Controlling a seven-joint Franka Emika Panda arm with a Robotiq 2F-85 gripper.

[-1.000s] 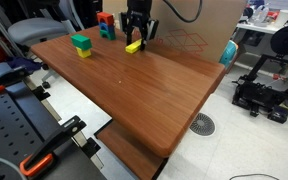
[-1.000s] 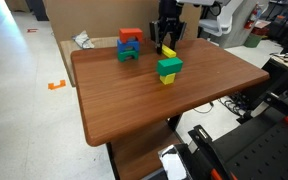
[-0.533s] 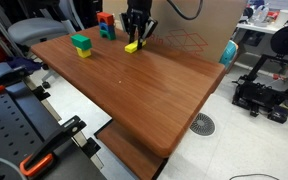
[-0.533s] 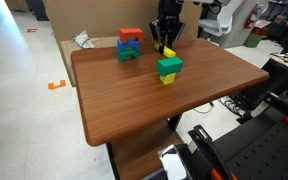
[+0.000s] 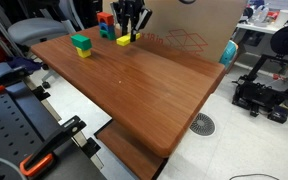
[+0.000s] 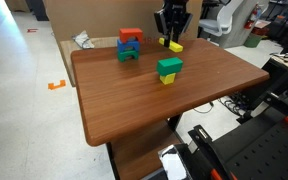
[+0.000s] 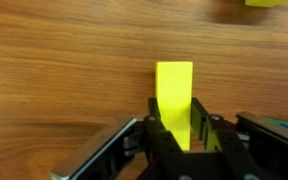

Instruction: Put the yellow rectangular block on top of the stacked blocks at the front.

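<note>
My gripper is going to release the yellow rectangular block on top of the green block (image 5: 81, 36) that sits on a yellow one.
My gripper (image 5: 128, 26) is shut on the yellow rectangular block (image 5: 124, 39) and holds it in the air above the far end of the wooden table (image 5: 154, 90). In the wrist view the yellow block (image 7: 174, 95) stands between the two black fingers (image 7: 158, 135). It also shows in an exterior view (image 6: 174, 46) under the gripper (image 6: 170, 32). A green block stacked on a yellow one (image 5: 81, 44) stands nearer the table's side, also seen in an exterior view (image 6: 168, 69). A stack of red, blue and green blocks (image 6: 130, 44) stands at the far edge.
A cardboard box (image 6: 59, 50) stands behind the table. A 3D printer (image 5: 266, 80) sits on the floor beside it. A black frame with orange clamps (image 5: 44, 150) is at the near end. A yellow block corner (image 7: 264, 3) shows at the wrist view's top edge.
My gripper has risen and carried the yellow block up and toward my side of the table, away from the red and blue stack.
</note>
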